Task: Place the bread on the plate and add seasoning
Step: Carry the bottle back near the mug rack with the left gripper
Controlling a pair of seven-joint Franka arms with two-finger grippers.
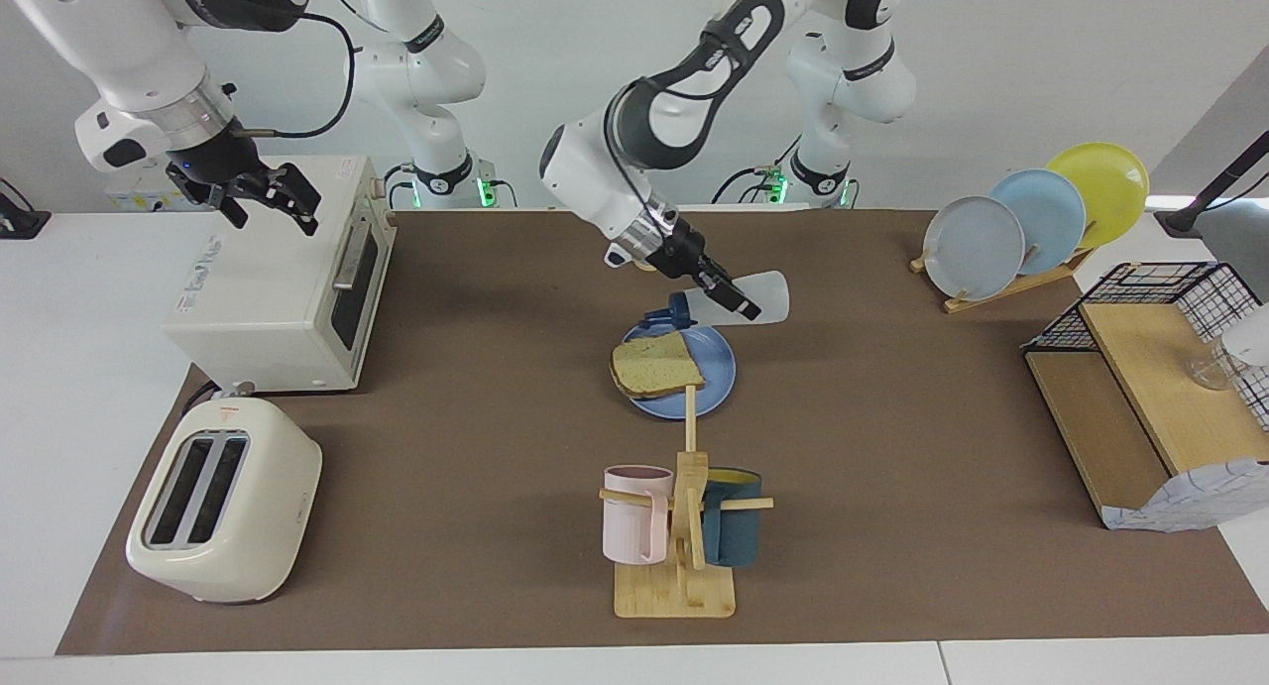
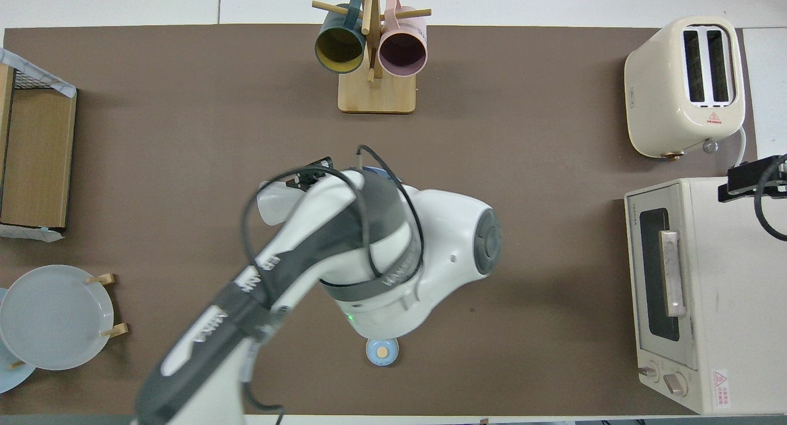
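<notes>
Next, I release the seasoning with my left gripper on the bare table [image 2: 252, 75] between the wooden shelf and mug rack. The seasoning is now tipped over the blue plate's edge.
The bread [image 1: 656, 365] lies on the blue plate [image 1: 716, 376] mid-table. My left gripper [image 1: 729, 300] hangs over the plate's edge nearest the robots, shut on the seasoning [image 1: 768, 298]. The bottle is tipped almost level, its dark blue cap [image 1: 674, 313] pointing down toward the bread. In the overhead view the left arm hides plate and bread; only the seasoning's pale base [image 2: 270, 203] sticks out. My right gripper [image 1: 268, 194] waits open above the toaster oven [image 1: 278, 288], holding nothing.
A cream toaster [image 1: 223, 502] stands beside the oven, farther from the robots. The mug rack [image 1: 684, 526] stands just past the plate. A plate rack [image 1: 1031, 219] and a wooden shelf [image 1: 1140, 398] fill the left arm's end. A small bell [image 2: 382, 352] sits near the robots.
</notes>
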